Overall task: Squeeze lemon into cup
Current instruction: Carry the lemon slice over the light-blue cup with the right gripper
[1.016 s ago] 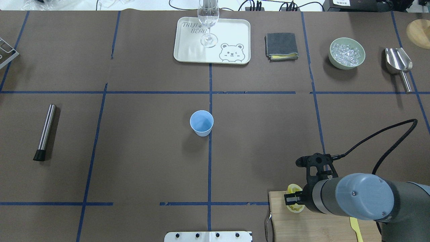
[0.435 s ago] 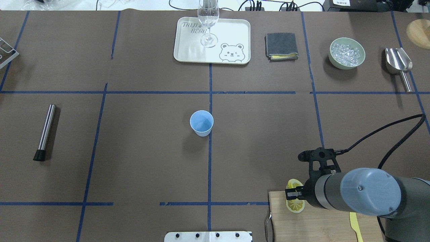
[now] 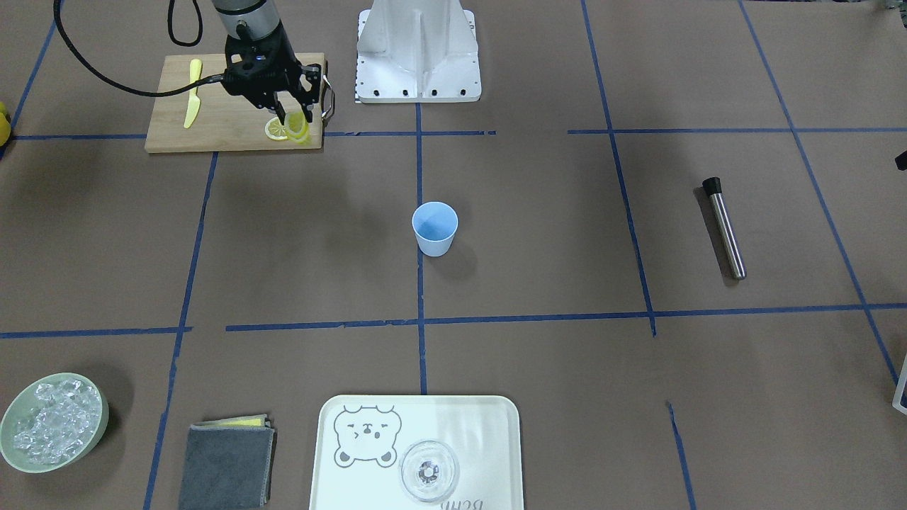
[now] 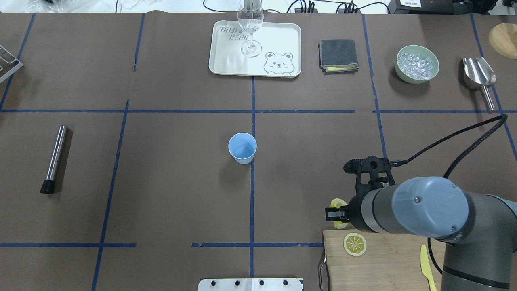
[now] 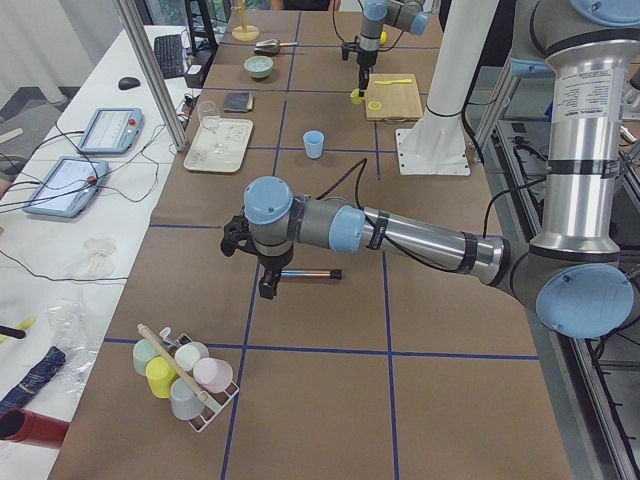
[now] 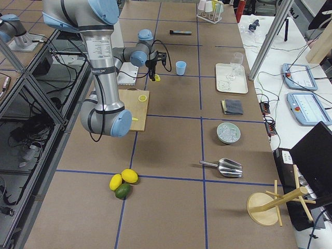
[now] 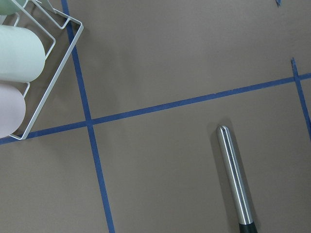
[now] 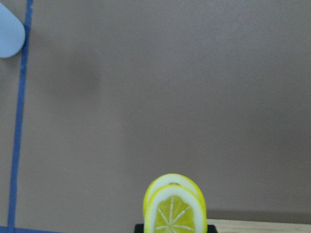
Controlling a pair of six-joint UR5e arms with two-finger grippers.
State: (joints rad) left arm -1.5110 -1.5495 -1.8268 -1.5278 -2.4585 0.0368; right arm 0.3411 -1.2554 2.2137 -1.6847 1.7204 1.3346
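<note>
I will next carry the two lemon slices in my right gripper over the opening of the light-blue cup (image 3: 433, 220) on the blue tape and then release them into the cup.
My right gripper (image 4: 335, 213) is shut on two lemon slices, one against the other, and holds them upright in the air, just beyond the far left corner of the wooden cutting board (image 4: 383, 262). In the right wrist view the held slices (image 8: 175, 208) fill the bottom centre. A third lemon slice (image 4: 355, 243) lies flat on the board. The light-blue cup (image 4: 242, 148) stands upright at the table's middle, well to the left of and beyond the gripper. My left gripper (image 5: 268, 285) hangs over the table, to the left of the metal rod (image 5: 310, 273); I cannot tell if it is open or shut.
A yellow plastic knife (image 4: 427, 268) lies on the board. At the far edge are a tray (image 4: 278, 40) with a clear glass (image 4: 251, 24), a folded cloth (image 4: 338, 55), a bowl of ice (image 4: 417, 64) and a metal scoop (image 4: 480, 76). A cup rack (image 7: 43, 73) is at the left.
My right gripper has lifted two lemon slices off the cutting board and moved forward and left, toward the cup. The other slice stays flat on the board.
</note>
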